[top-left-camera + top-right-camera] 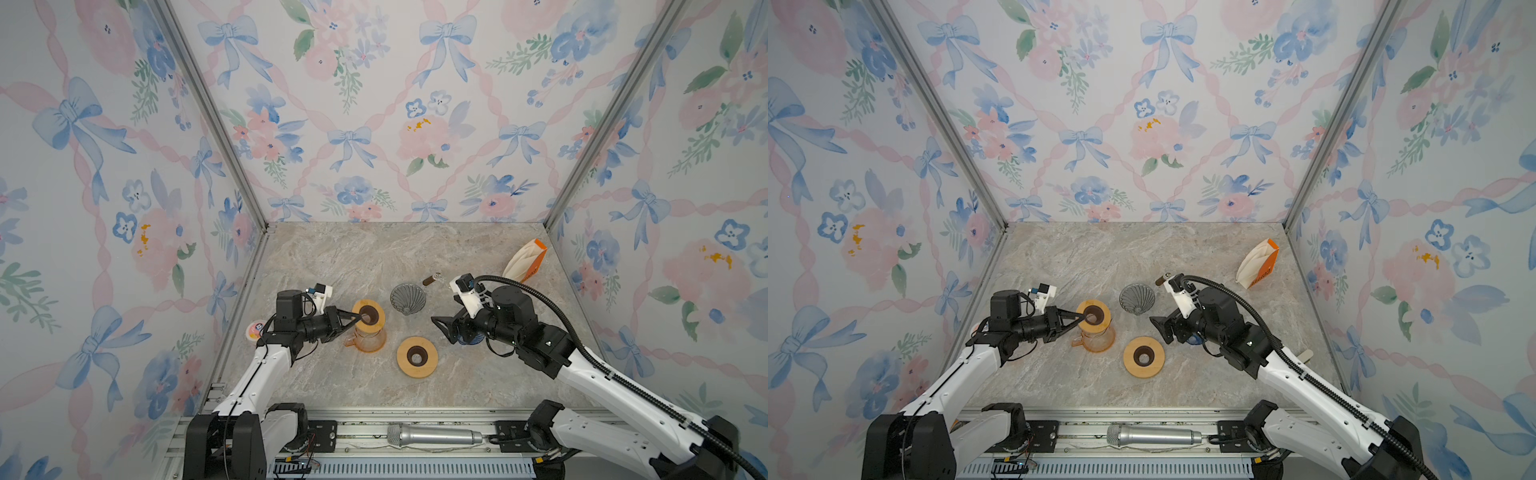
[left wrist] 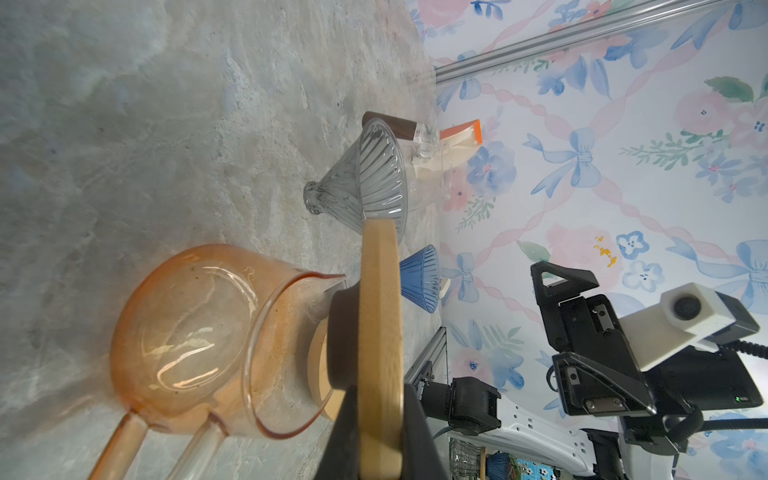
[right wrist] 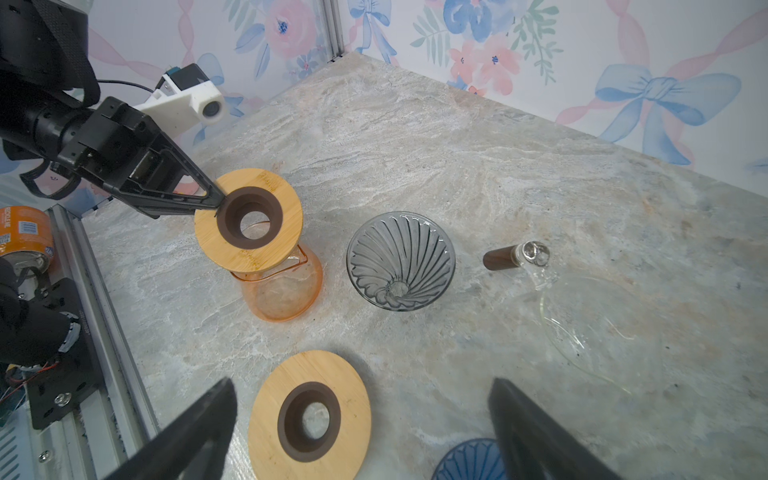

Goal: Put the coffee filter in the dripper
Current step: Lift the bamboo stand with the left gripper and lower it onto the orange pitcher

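Next, my left gripper lets go of the wooden ring on the opening of the orange glass carafe (image 1: 368, 321) (image 2: 299, 354).
The coffee filter paper (image 1: 521, 262) (image 1: 1256, 261) is cream and sticks out of an orange packet leaning at the back right wall. A grey ribbed glass dripper (image 1: 408, 297) (image 1: 1137, 298) (image 3: 401, 259) (image 2: 374, 174) stands upright mid-table, empty. My left gripper (image 1: 360, 318) (image 1: 1084, 318) (image 2: 380, 395) is shut on the rim of a wooden ring (image 1: 374, 329) (image 3: 286, 208), which it holds just above an orange glass carafe (image 1: 368, 344) (image 3: 286, 291) (image 2: 187, 332). To the right of the dripper hovers my right gripper (image 1: 441, 329) (image 3: 361, 386), open and empty.
A second wooden ring (image 1: 430, 362) (image 3: 353, 411) lies flat at the front middle. A blue dripper (image 3: 469, 461) (image 2: 419, 276) sits under my right gripper. A clear glass dripper (image 3: 594, 324) with a dark handle (image 1: 431, 279) lies behind it. An orange can (image 3: 25, 232) sits past the left rail.
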Robot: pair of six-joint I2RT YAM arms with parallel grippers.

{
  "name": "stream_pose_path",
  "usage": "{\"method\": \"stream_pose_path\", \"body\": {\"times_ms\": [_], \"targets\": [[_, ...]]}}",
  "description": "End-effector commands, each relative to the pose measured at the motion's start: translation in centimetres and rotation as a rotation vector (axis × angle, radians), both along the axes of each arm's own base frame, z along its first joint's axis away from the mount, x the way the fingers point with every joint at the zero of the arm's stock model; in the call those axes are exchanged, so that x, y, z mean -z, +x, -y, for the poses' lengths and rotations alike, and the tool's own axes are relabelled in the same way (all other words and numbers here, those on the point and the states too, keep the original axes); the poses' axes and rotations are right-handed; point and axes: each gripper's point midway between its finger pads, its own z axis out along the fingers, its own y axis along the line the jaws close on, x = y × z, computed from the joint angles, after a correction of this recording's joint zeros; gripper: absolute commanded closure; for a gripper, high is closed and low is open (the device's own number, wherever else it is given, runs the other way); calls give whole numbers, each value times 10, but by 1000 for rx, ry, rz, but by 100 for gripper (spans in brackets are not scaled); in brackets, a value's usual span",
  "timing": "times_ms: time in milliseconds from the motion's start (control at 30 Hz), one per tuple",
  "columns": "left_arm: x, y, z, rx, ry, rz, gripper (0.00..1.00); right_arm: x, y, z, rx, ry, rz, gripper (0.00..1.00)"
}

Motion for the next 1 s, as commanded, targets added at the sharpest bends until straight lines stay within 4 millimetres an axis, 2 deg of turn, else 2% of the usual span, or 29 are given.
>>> {"method": "stream_pose_path", "body": {"times_ms": [0, 200, 333, 600, 800, 967], "targets": [[3, 1, 2, 4, -16, 3, 100, 2, -5, 2, -1, -10, 0, 3], [8, 4, 2, -4, -19, -3, 100, 5, -6, 3, 4, -11, -3, 4], [13, 6, 1, -10, -16, -3, 93, 7, -5, 3, 7, -15, -2, 4], [33, 4, -1, -25, -8, -58, 88, 7, -5, 5, 13, -23, 5, 3], [34, 4, -4, -33, -6, -62, 81, 6, -5, 4, 14, -12, 7, 3], [29, 6, -6, -42, -10, -49, 80, 7, -4, 4, 12, -14, 7, 3]]}}
